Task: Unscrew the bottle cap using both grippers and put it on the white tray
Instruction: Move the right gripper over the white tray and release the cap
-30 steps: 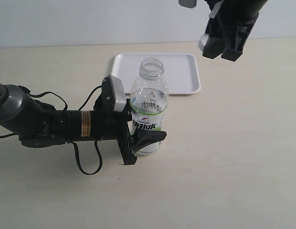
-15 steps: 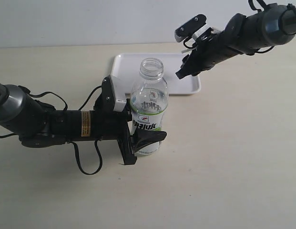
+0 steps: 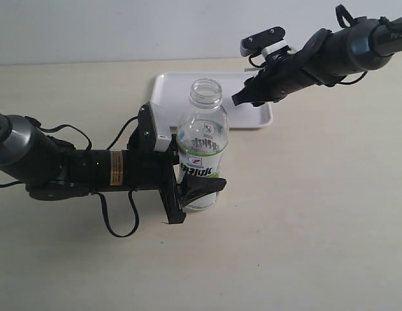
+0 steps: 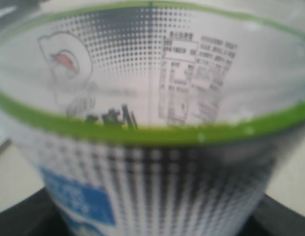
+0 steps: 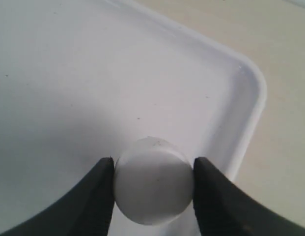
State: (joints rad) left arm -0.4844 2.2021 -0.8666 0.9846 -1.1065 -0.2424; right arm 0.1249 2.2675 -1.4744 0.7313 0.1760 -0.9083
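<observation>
Next, my right gripper releases the white bottle cap on the tray's bottom just behind the clear bottle's bare neck (image 3: 232, 109) (image 5: 78, 183).
The clear bottle (image 3: 202, 146) stands upright on the table with its threaded neck bare; its white-and-green label (image 4: 157, 128) fills the left wrist view. My left gripper (image 3: 188, 194) is shut on the bottle's lower body. The white bottle cap (image 5: 153, 181) sits pinched between the two black fingers of my right gripper (image 5: 153, 184), just above the floor of the white tray (image 5: 83, 83), near one rounded corner. In the exterior view the right gripper (image 3: 241, 98) reaches down over the tray (image 3: 167, 91); the cap is hidden there by the fingers.
The tray lies behind the bottle, against the far side of the beige table (image 3: 304, 227). A looped black cable (image 3: 116, 223) hangs from the left arm onto the table. A pale wall rises behind the table.
My right gripper came down from high above the tray's right end, swung left and lowered over the tray with the cap. The left gripper and bottle have stayed still.
</observation>
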